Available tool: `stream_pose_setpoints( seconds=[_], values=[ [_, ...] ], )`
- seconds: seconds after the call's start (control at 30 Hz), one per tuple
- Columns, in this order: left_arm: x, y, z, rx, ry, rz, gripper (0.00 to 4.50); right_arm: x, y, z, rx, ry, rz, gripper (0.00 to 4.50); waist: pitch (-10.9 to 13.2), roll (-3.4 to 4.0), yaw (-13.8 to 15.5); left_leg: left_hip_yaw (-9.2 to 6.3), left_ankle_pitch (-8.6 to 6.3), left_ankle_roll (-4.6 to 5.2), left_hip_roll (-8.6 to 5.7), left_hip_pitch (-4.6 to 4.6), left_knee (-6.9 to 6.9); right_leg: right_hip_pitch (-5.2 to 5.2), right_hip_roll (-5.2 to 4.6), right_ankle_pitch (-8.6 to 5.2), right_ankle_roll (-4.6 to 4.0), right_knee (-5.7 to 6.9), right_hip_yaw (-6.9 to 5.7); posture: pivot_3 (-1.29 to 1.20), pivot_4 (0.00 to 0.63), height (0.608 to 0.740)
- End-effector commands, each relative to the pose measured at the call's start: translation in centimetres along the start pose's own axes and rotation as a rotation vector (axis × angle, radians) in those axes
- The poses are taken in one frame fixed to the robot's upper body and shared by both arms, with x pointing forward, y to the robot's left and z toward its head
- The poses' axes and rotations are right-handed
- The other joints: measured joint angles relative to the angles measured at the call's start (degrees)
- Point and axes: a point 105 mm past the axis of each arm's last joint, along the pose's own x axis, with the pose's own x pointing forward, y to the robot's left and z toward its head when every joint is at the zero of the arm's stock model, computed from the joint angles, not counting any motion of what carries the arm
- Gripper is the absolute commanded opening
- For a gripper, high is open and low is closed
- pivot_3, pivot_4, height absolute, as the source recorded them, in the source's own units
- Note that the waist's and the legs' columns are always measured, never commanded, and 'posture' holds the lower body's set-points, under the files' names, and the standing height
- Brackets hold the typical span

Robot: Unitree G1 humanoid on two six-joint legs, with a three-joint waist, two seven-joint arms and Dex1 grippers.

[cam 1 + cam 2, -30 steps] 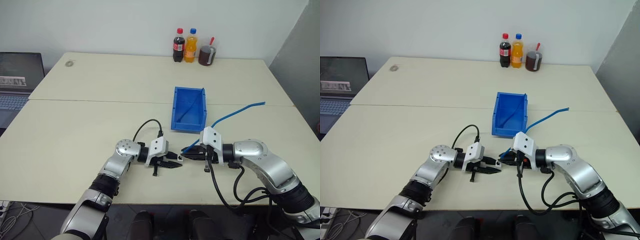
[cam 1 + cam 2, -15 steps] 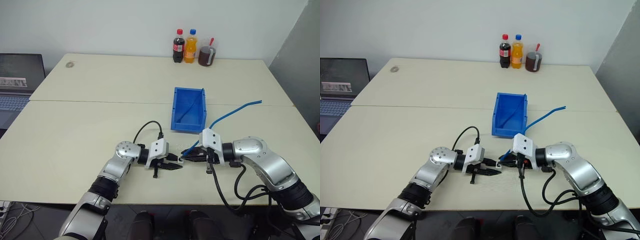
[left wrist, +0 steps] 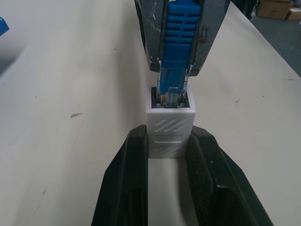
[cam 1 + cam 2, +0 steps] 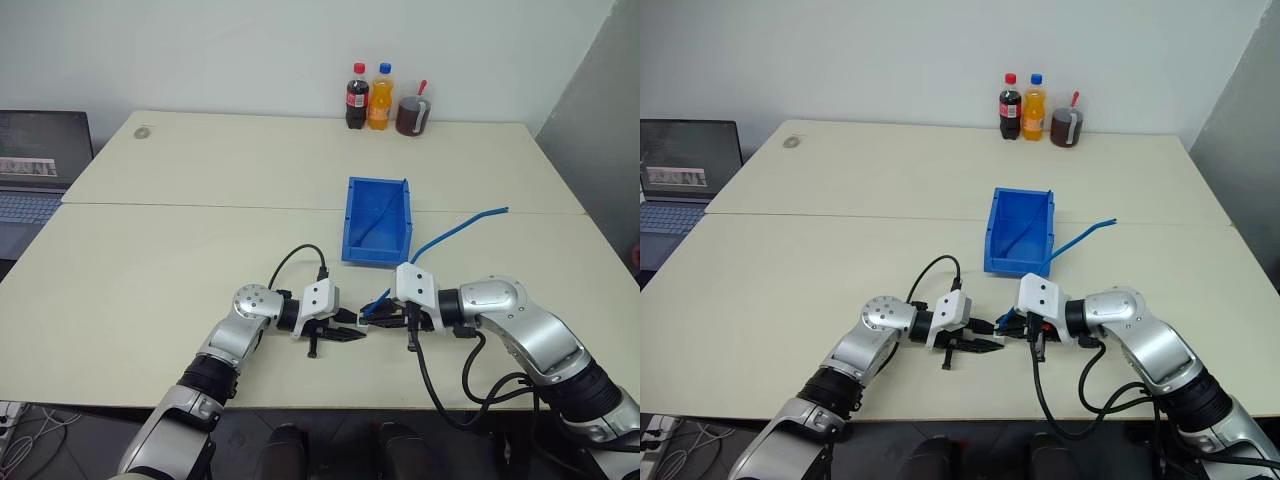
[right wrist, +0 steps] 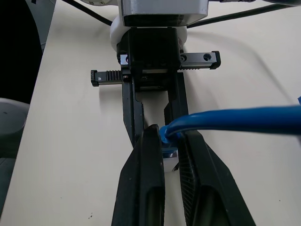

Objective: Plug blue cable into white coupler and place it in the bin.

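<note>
Next, my right gripper releases the blue cable with its coupler on the near half of the bin's bottom (image 4: 371, 231).
My left gripper (image 4: 356, 332) is shut on the white coupler (image 3: 170, 123), its socket facing my right gripper (image 4: 374, 314). That gripper is shut on the blue cable (image 4: 455, 228) just behind its plug (image 3: 172, 92). The plug's tip sits in the mouth of the coupler's socket. Both grippers meet tip to tip just above the near table (image 4: 130, 290). From the right gripper the cable arcs back to the right, past the bin's near right corner, its free end in the air. The bin (image 4: 352, 222) stands open just beyond the grippers.
Two bottles (image 4: 357, 93) and a jug of dark liquid (image 4: 411, 112) stand at the table's far edge. A laptop (image 4: 40, 165) sits off the table's left side. A small round object (image 4: 144, 130) lies at the far left corner.
My right gripper has edged left towards the left gripper and turned slightly. The cable's free end has swung left. The left gripper has stayed in place.
</note>
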Motion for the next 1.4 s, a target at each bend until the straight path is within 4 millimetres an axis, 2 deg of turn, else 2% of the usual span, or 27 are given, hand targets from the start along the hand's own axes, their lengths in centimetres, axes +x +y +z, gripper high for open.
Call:
stream_pose_setpoints(
  seconds=[0.03,0.3,0.5,0.83,0.9,0.97,1.13,1.33,1.4],
  values=[
    [0.3,-0.1,0.9,0.030,-0.026,-0.012,0.78,0.2,0.2,-1.6,0.047,0.066,0.001,0.14,0.0,0.00,0.0,0.00,0.00,0.00,0.00,0.00,0.00,0.00,0.00,0.00,0.00,0.00,0.00,0.00,0.150,0.740],
    [0.5,-0.1,1.1,0.036,-0.032,-0.008,0.78,0.8,1.2,-3.3,0.095,0.126,0.056,0.14,0.0,0.01,0.0,-0.01,0.00,0.00,0.00,0.00,0.00,0.01,0.00,0.00,0.00,0.00,0.00,0.00,0.150,0.740],
    [0.5,-0.1,1.1,0.038,-0.032,-0.003,0.78,1.4,1.2,-4.9,0.134,0.171,0.064,0.14,-0.2,0.06,0.0,0.00,0.00,0.00,0.01,0.09,-0.01,0.07,0.00,0.00,0.01,-0.01,0.00,0.00,0.150,0.740],
    [0.3,0.0,1.1,0.037,-0.029,0.014,0.78,1.9,1.4,-6.0,0.165,0.196,0.069,0.14,-0.3,0.16,-0.2,0.02,-0.01,0.00,0.05,0.91,-0.17,0.80,0.02,-0.30,0.06,-0.03,0.04,0.00,0.150,0.740],
    [0.3,0.2,1.3,0.039,-0.044,0.033,1.49,1.9,1.4,-5.9,0.169,0.184,0.061,0.14,-0.4,0.19,-0.2,0.02,-0.01,0.00,0.06,0.91,-0.17,0.81,0.02,-0.31,0.06,-0.03,0.03,0.00,0.150,0.740],
    [0.3,0.3,1.5,0.031,-0.056,0.039,1.73,1.9,1.3,-5.6,0.176,0.169,0.050,0.14,-0.4,0.20,-0.2,0.02,-0.01,0.00,0.06,0.91,-0.17,0.83,0.02,-0.31,0.06,-0.04,0.03,0.00,0.150,0.740],
    [-0.6,0.8,3.0,-0.004,-0.107,0.084,2.92,0.4,-0.3,-2.6,0.250,0.054,-0.059,0.14,-0.4,0.20,-0.2,-0.01,-0.01,0.00,0.08,0.90,-0.17,0.81,0.02,-0.31,0.06,-0.03,0.03,0.00,0.150,0.740],
    [-3.4,0.1,4.3,-0.054,-0.119,0.157,4.21,-3.8,-2.7,2.2,0.375,-0.097,-0.205,0.14,-0.3,0.31,-0.3,-0.13,-0.02,-0.01,0.12,0.64,-0.23,0.48,0.00,-0.31,0.06,-0.02,0.14,0.00,0.150,0.740],
    [-4.6,0.2,5.5,-0.070,-0.152,0.243,4.49,-5.7,-4.7,4.0,0.426,-0.155,-0.277,0.14,-0.2,0.35,-0.4,-0.16,-0.02,-0.01,0.12,0.53,-0.24,0.36,-0.01,-0.31,0.06,-0.02,0.13,0.00,0.150,0.740]
  ],
)
